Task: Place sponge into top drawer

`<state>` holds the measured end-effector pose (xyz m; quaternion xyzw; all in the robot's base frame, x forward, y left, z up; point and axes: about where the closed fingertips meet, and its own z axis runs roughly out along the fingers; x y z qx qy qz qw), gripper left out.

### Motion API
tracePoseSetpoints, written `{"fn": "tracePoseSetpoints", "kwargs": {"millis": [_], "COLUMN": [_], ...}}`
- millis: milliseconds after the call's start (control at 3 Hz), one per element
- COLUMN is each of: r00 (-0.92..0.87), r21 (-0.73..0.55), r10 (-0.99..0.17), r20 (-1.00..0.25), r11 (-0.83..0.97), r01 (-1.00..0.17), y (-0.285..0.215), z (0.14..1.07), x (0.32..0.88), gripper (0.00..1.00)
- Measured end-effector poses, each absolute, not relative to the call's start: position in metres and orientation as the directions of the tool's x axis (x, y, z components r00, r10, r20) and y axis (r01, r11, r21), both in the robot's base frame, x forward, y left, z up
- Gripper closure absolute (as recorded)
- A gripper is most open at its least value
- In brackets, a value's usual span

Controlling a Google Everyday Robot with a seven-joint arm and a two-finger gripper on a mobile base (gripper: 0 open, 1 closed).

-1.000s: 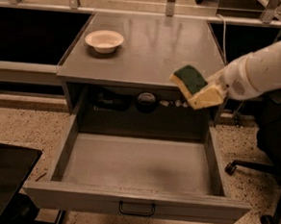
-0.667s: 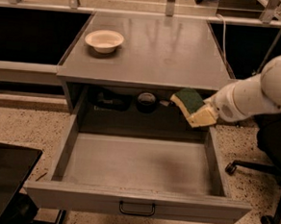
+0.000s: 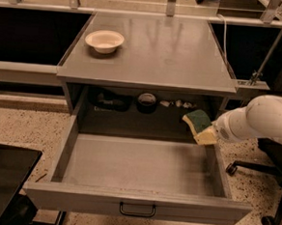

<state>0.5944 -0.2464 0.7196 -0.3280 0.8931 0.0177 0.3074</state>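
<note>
The robot's gripper will release the sponge on the grey drawer's bottom, toward the front panel (image 3: 173, 173) and the chair side.
The sponge (image 3: 197, 120), dark green on top with yellow foam below, is held by my gripper (image 3: 206, 134) at the end of the white arm coming in from the right. It hangs just above the right rear corner of the open top drawer (image 3: 137, 165). The drawer is pulled fully out, grey inside, with a flat front panel and a small black handle (image 3: 137, 210) at the centre. The gripper's fingers are mostly hidden behind the sponge and the arm's wrist.
A white bowl (image 3: 104, 40) stands at the back left of the grey tabletop (image 3: 164, 53). The dark shelf recess (image 3: 141, 102) under the top holds small items. An office chair base (image 3: 266, 191) stands at the right, a black object (image 3: 0, 182) at the lower left.
The arm has carried the sponge down from the tabletop's right front edge to below the top, over the drawer's right rear part.
</note>
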Motion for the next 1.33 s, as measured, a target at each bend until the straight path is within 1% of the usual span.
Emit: {"fn": "tracePoseSetpoints", "kwargs": {"millis": [333, 1000, 1333], "r00": [-0.635, -0.632, -0.607], "r21": [-0.155, -0.150, -0.054], "r10": [-0.559, -0.568, -0.614], "r20": [-0.533, -0.527, -0.505], "r11": [0.803, 0.794, 0.724], "r01": [-0.576, -0.589, -0.688], "y": [-0.253, -0.254, -0.224], "z": [0.695, 0.699, 0.680], "x": [0.591, 0.583, 0.551], "gripper": [1.00, 1.00, 1.00]}}
